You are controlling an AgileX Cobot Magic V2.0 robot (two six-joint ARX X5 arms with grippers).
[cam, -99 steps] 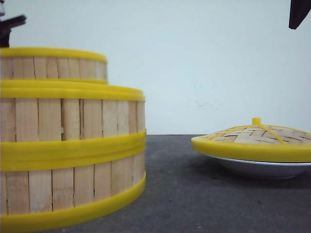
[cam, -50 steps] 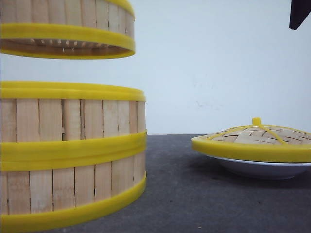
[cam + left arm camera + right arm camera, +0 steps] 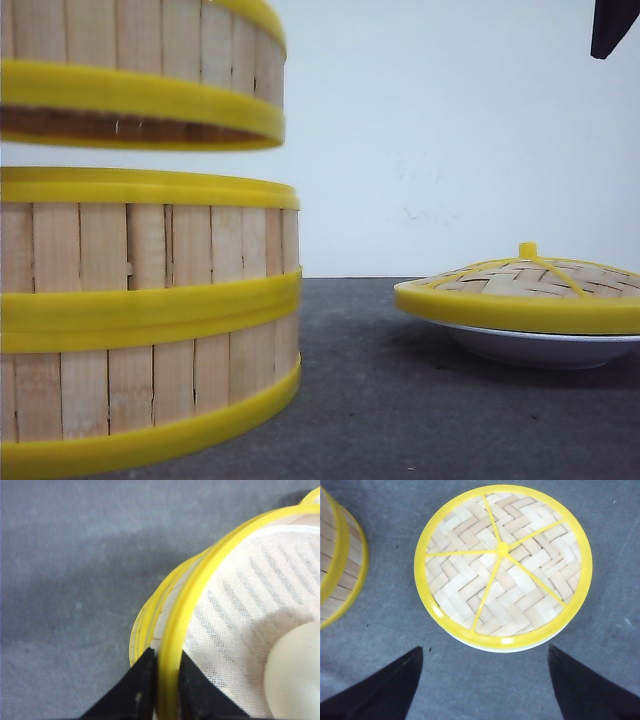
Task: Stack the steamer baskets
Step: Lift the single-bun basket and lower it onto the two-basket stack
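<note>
Next, my left gripper sets the raised steamer basket down squarely on the top yellow rim of the stacked steamer baskets (image 3: 140,185) and lets go of it.
Two steamer baskets stand stacked at the near left, the upper one (image 3: 150,245) on the lower one (image 3: 150,385). A third steamer basket (image 3: 140,60) hangs in the air just above them, apart from the stack's top rim. My left gripper (image 3: 167,655) is shut on that basket's yellow rim (image 3: 200,590), one finger outside the wall and one inside. A white mesh liner and a pale round lump (image 3: 295,675) lie inside it. My right gripper (image 3: 485,645) stands open high above the table, with nothing between its fingers.
A domed woven lid (image 3: 525,280) with a yellow rim and knob rests on a white plate (image 3: 540,348) at the right, below my right gripper. In the right wrist view the lid (image 3: 502,560) fills the middle and the stack's wall (image 3: 340,565) shows at the edge.
The third basket was already in the air behind the stack a second ago. My left gripper is now lowering it, and it hangs nearer, over the stack. The right gripper has hardly moved.
</note>
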